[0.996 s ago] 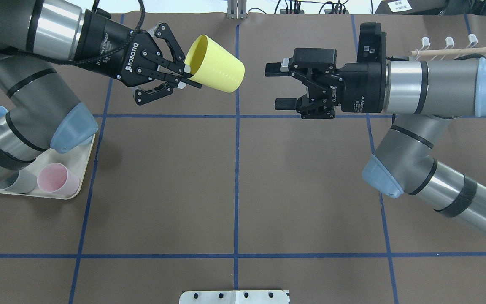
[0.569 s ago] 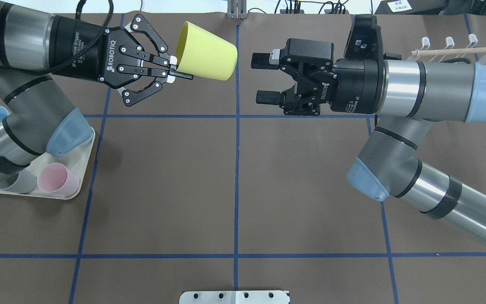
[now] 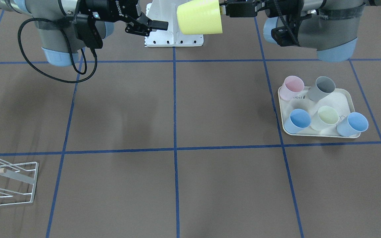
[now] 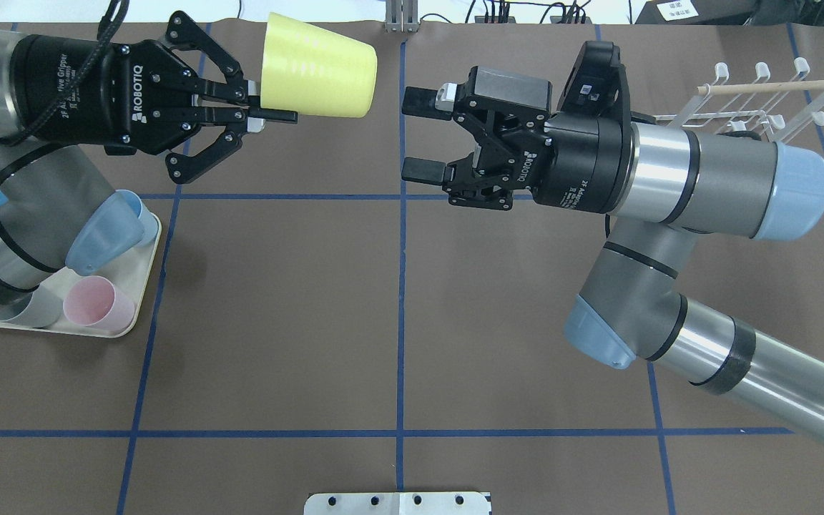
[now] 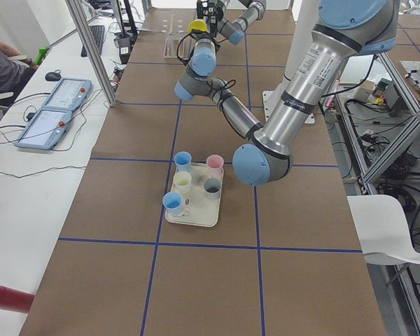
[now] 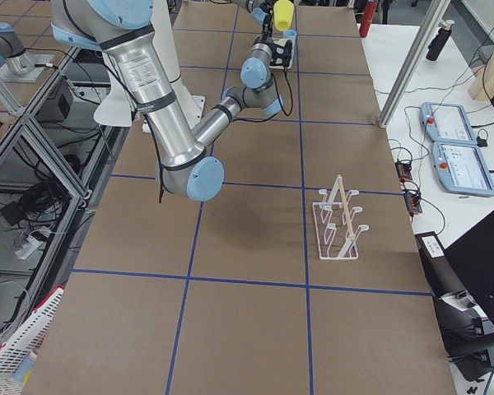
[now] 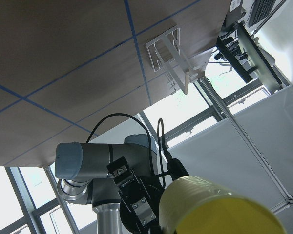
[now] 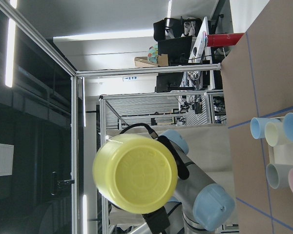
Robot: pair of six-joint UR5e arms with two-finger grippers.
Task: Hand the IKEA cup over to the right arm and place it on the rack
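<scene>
The robot's left gripper needs to release the yellow cup in mid-air over the table (image 3: 187, 8), between the fingers of the right gripper.
The yellow cup (image 4: 319, 66) is held sideways in the air above the far middle of the table, base pointing at my right gripper. My left gripper (image 4: 265, 116) is shut on the cup's rim. My right gripper (image 4: 415, 136) is open and empty, a short gap to the right of the cup's base and slightly nearer in the overhead view. The right wrist view shows the cup's base (image 8: 135, 174) head on. The cup also shows in the front view (image 3: 199, 16). The white wire rack (image 4: 762, 100) with its wooden dowel stands at the far right, behind the right arm.
A cream tray (image 3: 349, 96) with several pastel cups, such as a pink one (image 3: 292, 86), sits on the left arm's side. The rack also shows in the front view (image 3: 8, 181). A metal mounting plate (image 4: 398, 503) lies at the near edge.
The left gripper has carried the cup farther back and to the left, levelling it. The right gripper has moved left toward the cup, still open.
</scene>
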